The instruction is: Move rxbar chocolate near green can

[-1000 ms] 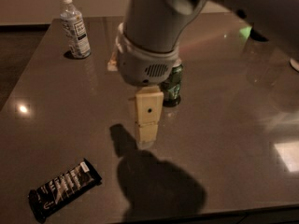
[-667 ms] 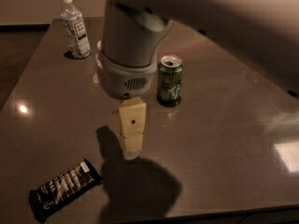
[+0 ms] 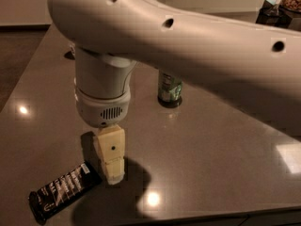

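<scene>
The rxbar chocolate has white lettering on it. I will next move my gripper to the middle of the rxbar chocolate [image 3: 69, 189], over that lettering, and close it there.
The rxbar chocolate [image 3: 63, 190], a flat black bar with white lettering, lies at an angle near the front left edge of the dark table [image 3: 221, 154]. The green can [image 3: 169, 89] stands upright at the table's middle, its top hidden behind my arm. My gripper [image 3: 113, 175] hangs from the white wrist [image 3: 103, 105], pointing down, just to the right of the bar's right end and close above the table. It holds nothing that I can see.
My large white arm [image 3: 188, 36] crosses the upper view and hides the back of the table. A dark object [image 3: 272, 13] sits at the far right corner. The table's front edge runs along the bottom of the view.
The arm has swung left and toward the front, bringing the gripper down beside the bar. The arm now covers the bottle at the back and the can's top.
</scene>
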Tool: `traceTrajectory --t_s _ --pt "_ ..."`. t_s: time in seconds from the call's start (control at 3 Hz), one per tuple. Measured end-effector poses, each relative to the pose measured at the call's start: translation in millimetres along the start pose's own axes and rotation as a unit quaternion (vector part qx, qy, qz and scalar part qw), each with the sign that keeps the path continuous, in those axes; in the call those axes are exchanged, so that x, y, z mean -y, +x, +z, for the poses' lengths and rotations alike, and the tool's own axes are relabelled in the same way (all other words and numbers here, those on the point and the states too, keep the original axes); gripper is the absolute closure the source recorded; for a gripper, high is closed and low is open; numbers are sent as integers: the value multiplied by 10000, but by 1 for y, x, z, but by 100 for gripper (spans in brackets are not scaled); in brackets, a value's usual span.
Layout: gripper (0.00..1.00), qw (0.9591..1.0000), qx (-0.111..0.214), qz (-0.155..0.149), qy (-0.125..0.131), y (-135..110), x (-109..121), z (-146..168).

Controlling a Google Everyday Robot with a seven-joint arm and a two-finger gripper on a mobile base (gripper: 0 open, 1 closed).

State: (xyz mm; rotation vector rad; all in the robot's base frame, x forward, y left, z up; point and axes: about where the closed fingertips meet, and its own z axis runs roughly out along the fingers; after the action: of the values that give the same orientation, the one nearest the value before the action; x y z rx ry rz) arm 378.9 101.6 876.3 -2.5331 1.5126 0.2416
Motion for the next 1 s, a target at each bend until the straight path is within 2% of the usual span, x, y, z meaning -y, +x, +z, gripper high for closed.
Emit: traceTrajectory --t_s 0.67,1.0 --pt "0 9999 140 67 24 -17 -22 26" --pt "0 9997 212 63 -44 -28 -26 37"
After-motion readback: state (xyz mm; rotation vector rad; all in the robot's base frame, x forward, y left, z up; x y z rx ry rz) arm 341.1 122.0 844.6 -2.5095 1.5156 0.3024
